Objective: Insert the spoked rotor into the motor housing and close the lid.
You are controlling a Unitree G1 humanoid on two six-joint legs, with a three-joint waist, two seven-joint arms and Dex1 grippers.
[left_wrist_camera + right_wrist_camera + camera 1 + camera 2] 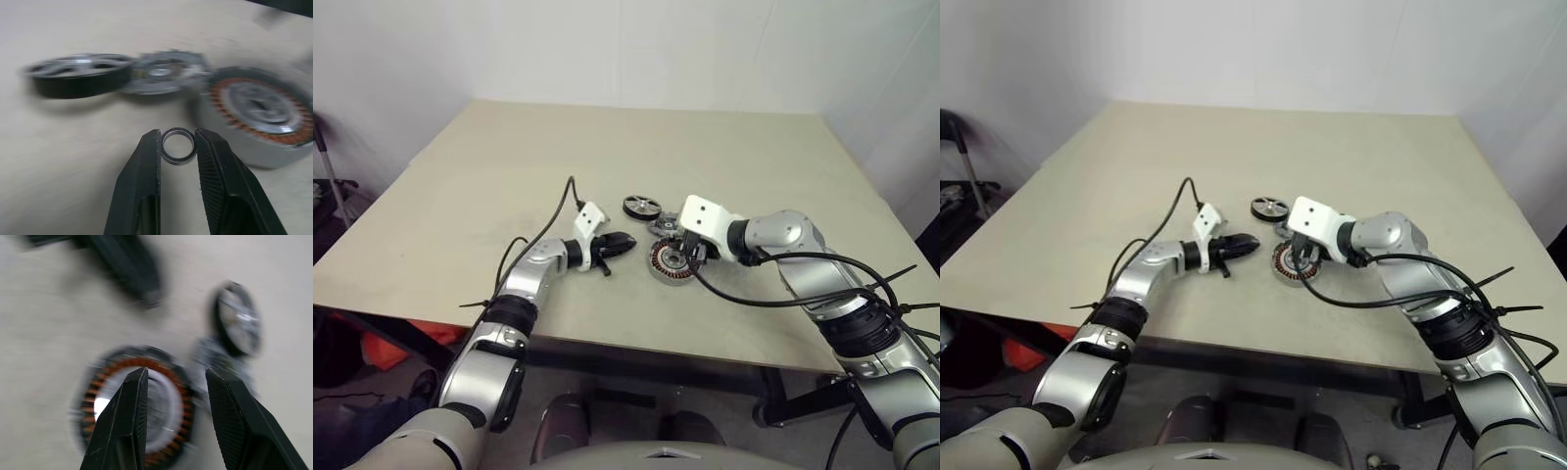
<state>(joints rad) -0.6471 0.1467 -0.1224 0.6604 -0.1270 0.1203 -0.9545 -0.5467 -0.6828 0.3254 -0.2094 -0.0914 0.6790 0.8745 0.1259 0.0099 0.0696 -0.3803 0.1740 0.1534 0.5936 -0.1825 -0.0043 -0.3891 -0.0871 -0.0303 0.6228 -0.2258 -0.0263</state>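
Note:
I need to use my left gripper to release the small metal ring in the centre hole of the motor housing (674,258) (261,108), inside the copper windings of the housing.
The motor housing (671,261), a grey cup with copper windings, sits near the table's middle. Just behind it lies the notched grey lid (664,226), and behind that the black-rimmed spoked rotor (642,206). My right gripper (176,382) hovers open directly over the housing (137,406), with nothing between its fingers. My left gripper (177,133) is a little to the left of the housing, pointing toward it. It is shut on a small thin metal ring (178,160) pinched at its fingertips, just above the tabletop.
The beige table (607,147) stretches wide behind and to both sides of the parts. Black cables trail from both wrists over its near part. The front edge runs close below the arms.

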